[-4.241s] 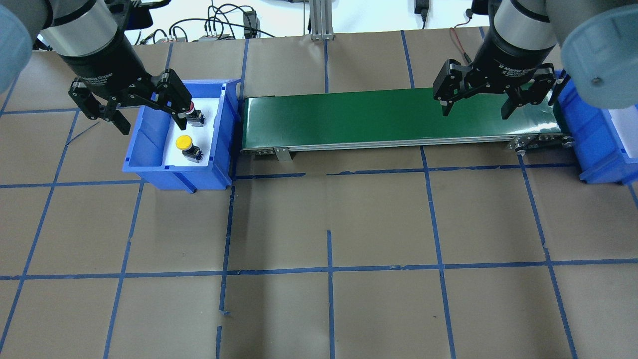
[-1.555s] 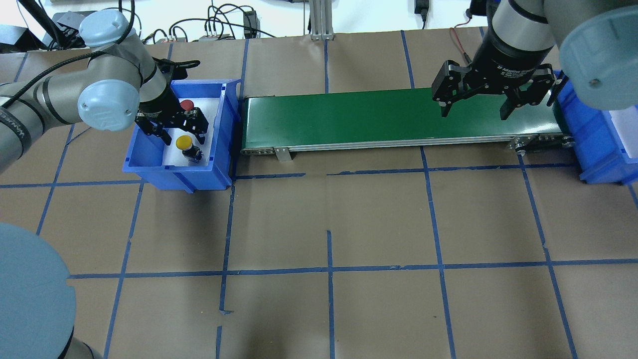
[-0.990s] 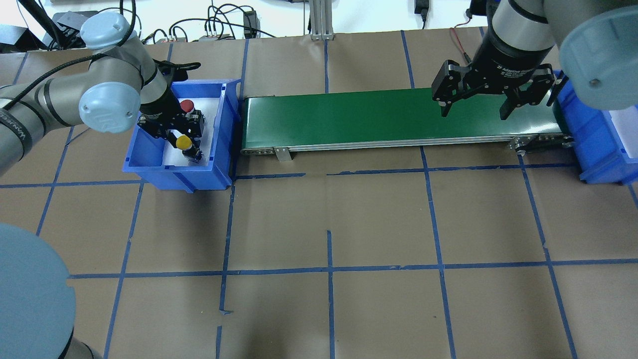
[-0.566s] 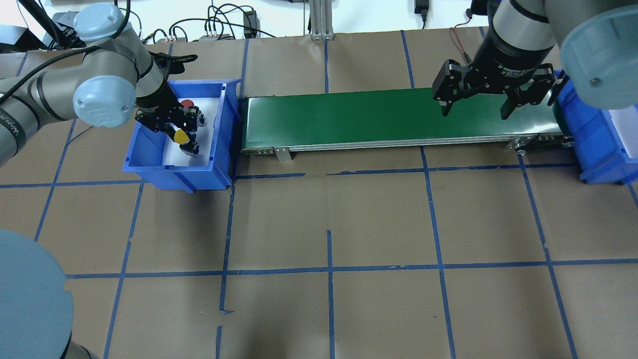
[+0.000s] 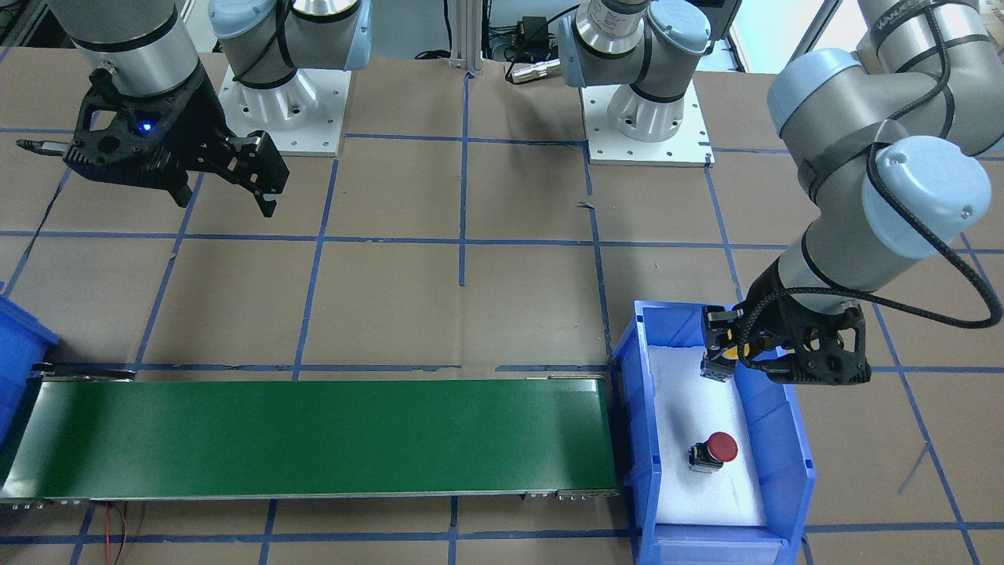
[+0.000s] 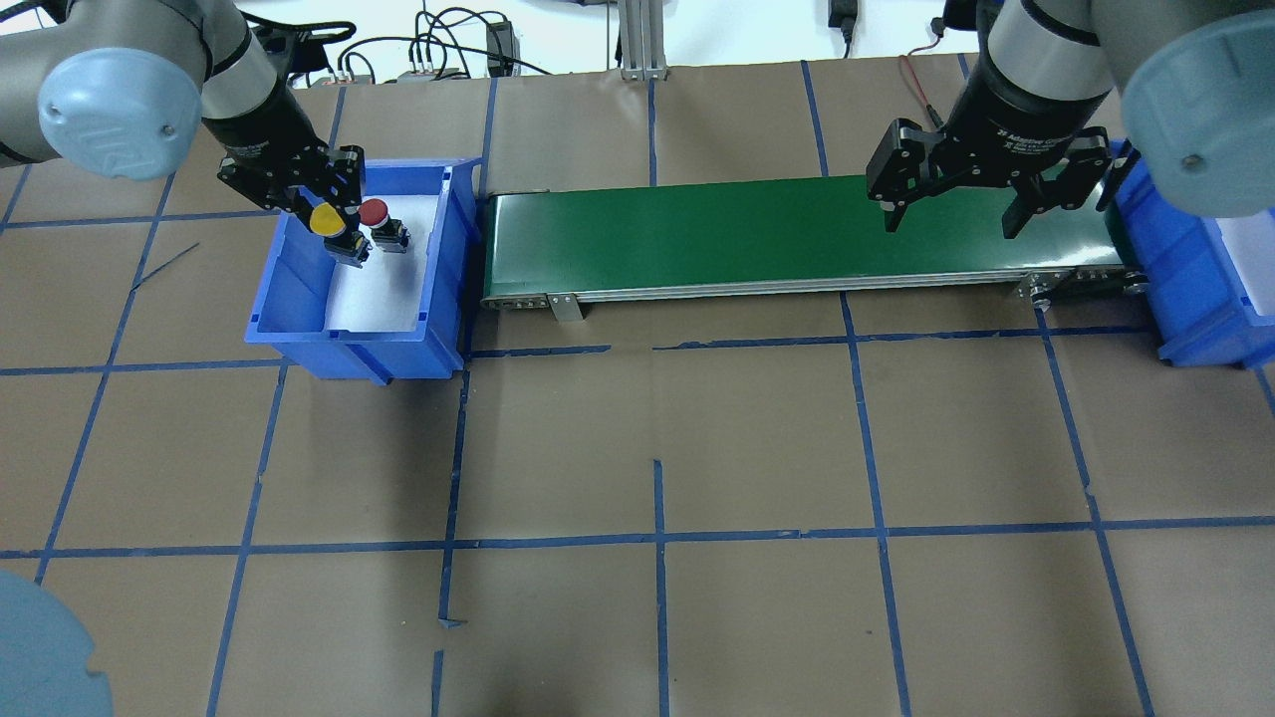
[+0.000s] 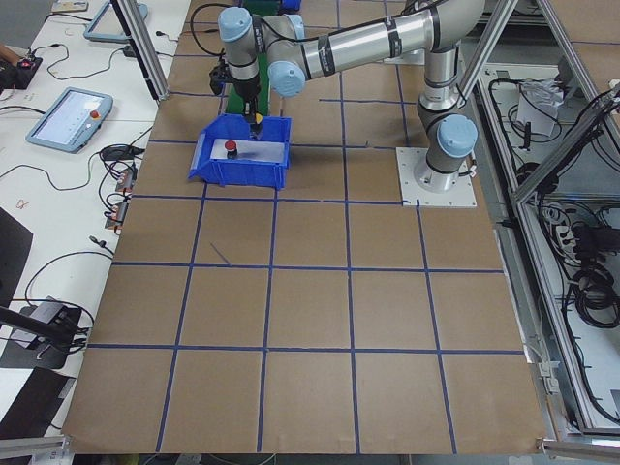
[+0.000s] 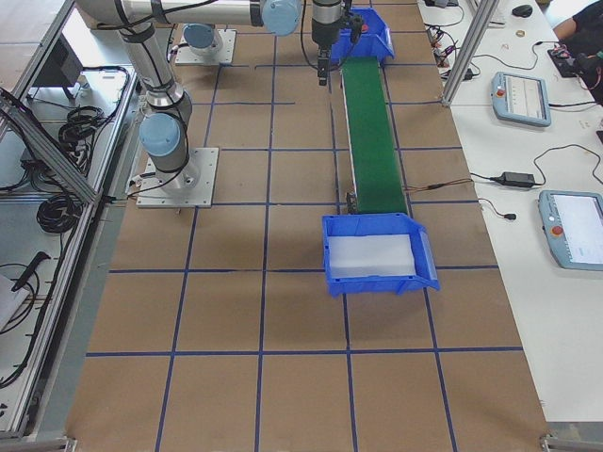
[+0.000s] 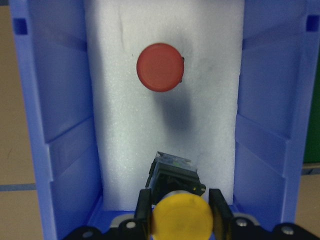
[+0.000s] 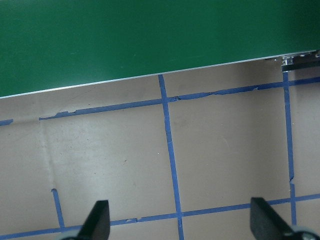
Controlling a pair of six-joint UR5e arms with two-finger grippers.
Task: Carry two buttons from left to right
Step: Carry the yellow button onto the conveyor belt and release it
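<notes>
I'll drop the yellow-capped button from my left gripper on the green conveyor belt [image 5: 554,425] near the red-capped button's bin. The yellow-capped button is still above the blue bin.
My left gripper [image 6: 336,227] is shut on the yellow-capped button [image 6: 326,219] and holds it in the air above the left blue bin [image 6: 299,337]. In the left wrist view the yellow cap [image 9: 181,219] sits between the fingers [image 9: 141,214], with its block body above it. The red-capped button [image 6: 375,211] stands on the white foam in the bin, also seen in the left wrist view [image 9: 160,67] and the front view [image 5: 720,447]. My right gripper [image 6: 951,214] is open and empty above the table in front of the green conveyor belt [image 6: 747,234].
A second blue bin [image 6: 1195,289] with white foam stands at the belt's right end. The belt [image 5: 314,435] runs between the two bins. The brown table [image 6: 657,448] has blue tape lines. Cables lie at the back edge.
My left gripper came down into the bin, shut on the yellow button and lifted it up and back. The red button stays in the bin. The right arm has not moved.
</notes>
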